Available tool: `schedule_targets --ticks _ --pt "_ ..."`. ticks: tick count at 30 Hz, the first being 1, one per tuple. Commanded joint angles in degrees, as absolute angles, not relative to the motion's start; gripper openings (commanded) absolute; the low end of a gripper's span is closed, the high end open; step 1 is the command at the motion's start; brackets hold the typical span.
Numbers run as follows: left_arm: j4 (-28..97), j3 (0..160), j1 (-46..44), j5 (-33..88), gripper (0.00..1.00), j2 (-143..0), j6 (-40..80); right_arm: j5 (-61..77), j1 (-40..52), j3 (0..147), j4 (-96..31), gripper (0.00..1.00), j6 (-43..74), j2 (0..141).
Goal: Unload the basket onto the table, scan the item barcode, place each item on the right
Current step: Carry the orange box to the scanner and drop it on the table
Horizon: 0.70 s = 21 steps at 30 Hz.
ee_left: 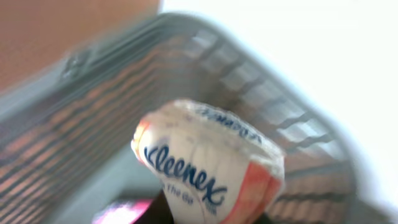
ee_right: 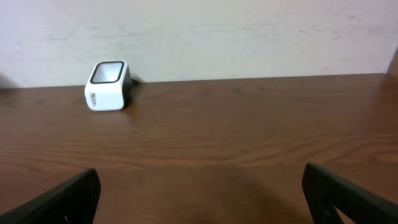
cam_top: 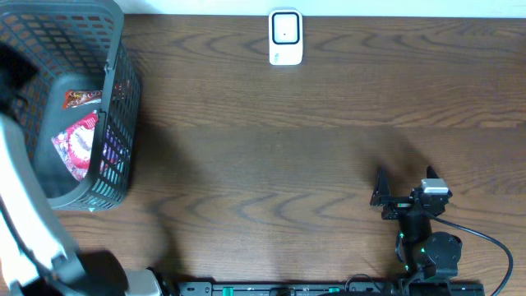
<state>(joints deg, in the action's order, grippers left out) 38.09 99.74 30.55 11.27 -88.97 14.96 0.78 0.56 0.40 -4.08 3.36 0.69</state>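
Note:
Next, I release the Kleenex pack from my left gripper on the bare table (cam_top: 302, 121) just before the white barcode scanner.
The item, a white and orange Kleenex tissue pack (ee_left: 211, 165), shows sharp at the lower middle of the left wrist view, with blurred grey mesh behind it. My left gripper (ee_left: 214, 216) is shut on its lower end; only dark bits of the fingers show at the bottom edge. No barcode shows on the pack. The white barcode scanner (cam_top: 285, 37) stands at the table's far edge, in the middle, and the scanner (ee_right: 107, 86) also appears far left in the right wrist view. My right gripper (cam_top: 405, 184) rests near the front right, open and holding nothing (ee_right: 202, 186).
A grey mesh basket (cam_top: 115, 99) stands at the far left corner, holding a red snack packet (cam_top: 82, 99) and a pink and white packet (cam_top: 76, 144). My white left arm (cam_top: 29, 214) runs up the left edge toward it. A cable (cam_top: 493, 247) trails from the right arm.

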Motion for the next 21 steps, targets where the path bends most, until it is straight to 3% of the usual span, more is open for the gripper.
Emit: schedule_targets --ticks 1,4,8,17,21 --pt "30.33 102.15 28.18 34.54 0.08 -82.72 26.35 0.51 0.8 0.32 -4.32 0.99 2.7 0.38" --pt "24.75 102.15 21.58 40.75 0.07 -81.62 28.38 0.51 0.8 0.32 -4.32 0.99 2.7 0.38" --pt "27.49 102.08 9.87 39.22 0.07 -82.54 25.69 0.51 0.8 0.32 -4.32 0.99 2.7 0.38" --pt "42.3 101.58 -16.08 11.62 0.08 -93.84 22.87 0.51 0.8 0.32 -4.32 0.99 2.7 0.38" --pt "42.83 101.58 -22.83 10.85 0.07 -101.25 22.98 0.51 0.8 0.32 -4.32 0.99 2.7 0.38"
